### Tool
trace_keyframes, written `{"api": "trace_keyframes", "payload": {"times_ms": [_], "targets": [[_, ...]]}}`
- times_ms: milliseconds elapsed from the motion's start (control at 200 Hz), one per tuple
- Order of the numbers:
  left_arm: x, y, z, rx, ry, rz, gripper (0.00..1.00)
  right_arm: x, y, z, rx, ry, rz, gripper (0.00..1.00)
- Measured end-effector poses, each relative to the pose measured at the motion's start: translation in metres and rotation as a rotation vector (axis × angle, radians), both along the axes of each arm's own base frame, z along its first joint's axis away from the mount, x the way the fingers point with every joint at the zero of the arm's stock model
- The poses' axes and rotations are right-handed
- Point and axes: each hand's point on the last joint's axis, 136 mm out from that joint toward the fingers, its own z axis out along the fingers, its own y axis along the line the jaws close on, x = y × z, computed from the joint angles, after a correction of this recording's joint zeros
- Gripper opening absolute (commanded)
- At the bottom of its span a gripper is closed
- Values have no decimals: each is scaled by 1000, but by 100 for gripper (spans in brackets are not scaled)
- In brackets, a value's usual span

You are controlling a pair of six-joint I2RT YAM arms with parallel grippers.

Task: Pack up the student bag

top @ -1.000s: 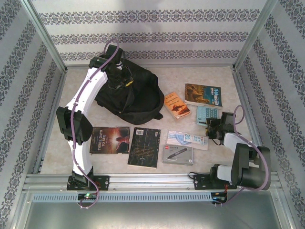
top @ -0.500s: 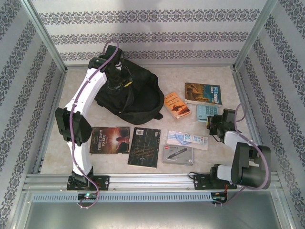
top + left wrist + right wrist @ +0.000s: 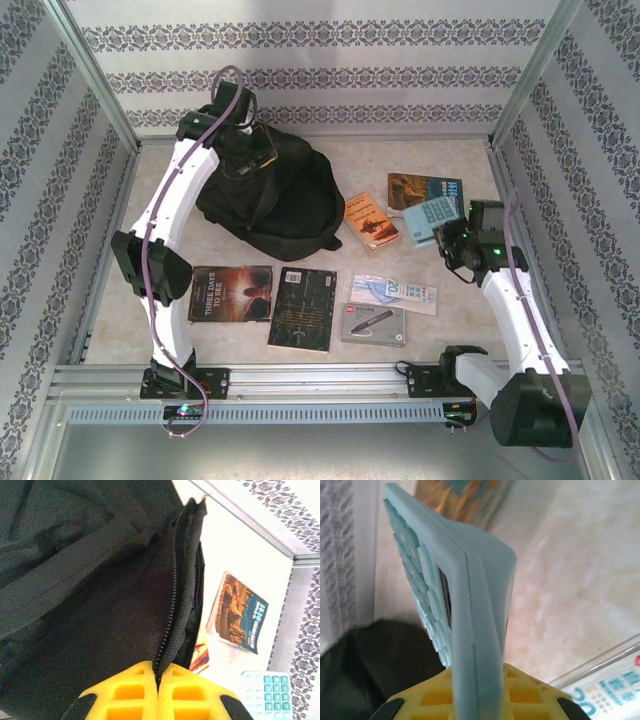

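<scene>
The robot's right gripper should release the light blue calculator, now hanging tilted above the table, inside the opening of the black student bag (image 3: 304, 195).
The student bag (image 3: 285, 205), a black backpack, lies at the back left of the table. My left gripper (image 3: 247, 160) is shut on the fabric edge beside its zipper; in the left wrist view the yellow fingertips (image 3: 159, 672) pinch that edge of the bag (image 3: 90, 595) and hold it up. My right gripper (image 3: 455, 238) is shut on a light blue calculator (image 3: 430, 220), which hangs tilted above the table at the right. In the right wrist view the calculator (image 3: 470, 610) stands edge-on between the yellow jaws (image 3: 477, 672).
An orange book (image 3: 370, 220) and a teal-banded book (image 3: 420, 190) lie right of the bag. Along the front lie a dark red book (image 3: 230, 293), a black book (image 3: 303, 308), a pen box (image 3: 372, 323) and a blue-white packet (image 3: 395, 292). Patterned walls enclose the table.
The right gripper closed on the calculator and lifted it off the table as its arm stretched up and back. The left arm shifted slightly back with the bag's edge.
</scene>
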Motion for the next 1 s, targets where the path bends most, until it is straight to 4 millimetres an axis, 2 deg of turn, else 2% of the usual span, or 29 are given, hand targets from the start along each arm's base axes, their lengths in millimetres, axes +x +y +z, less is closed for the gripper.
{"api": "trace_keyframes", "payload": {"times_ms": [110,265,335,410,490,595,784,999], "targets": [[0,-2,12,-10,-30,-16,0,19,41,37,-51,-79,206,0],[-4,-5,32,-24,-67,-49,0,50,112,86,-63,-164,490,0],[-5,-6,46,-30,-96,-60,0,63,144,101,-47,-184,597,0],[-6,-8,60,-46,-131,-73,0,74,177,106,-29,-183,699,0],[-8,-10,66,-59,-143,-90,0,81,209,98,-21,-141,790,0],[-11,-15,68,-84,-140,-116,0,84,234,76,-13,-65,860,0],[-17,-26,71,-143,-137,-164,0,94,247,37,15,72,879,0],[-22,-35,65,-203,-131,-185,0,109,262,13,92,129,853,0]]}}
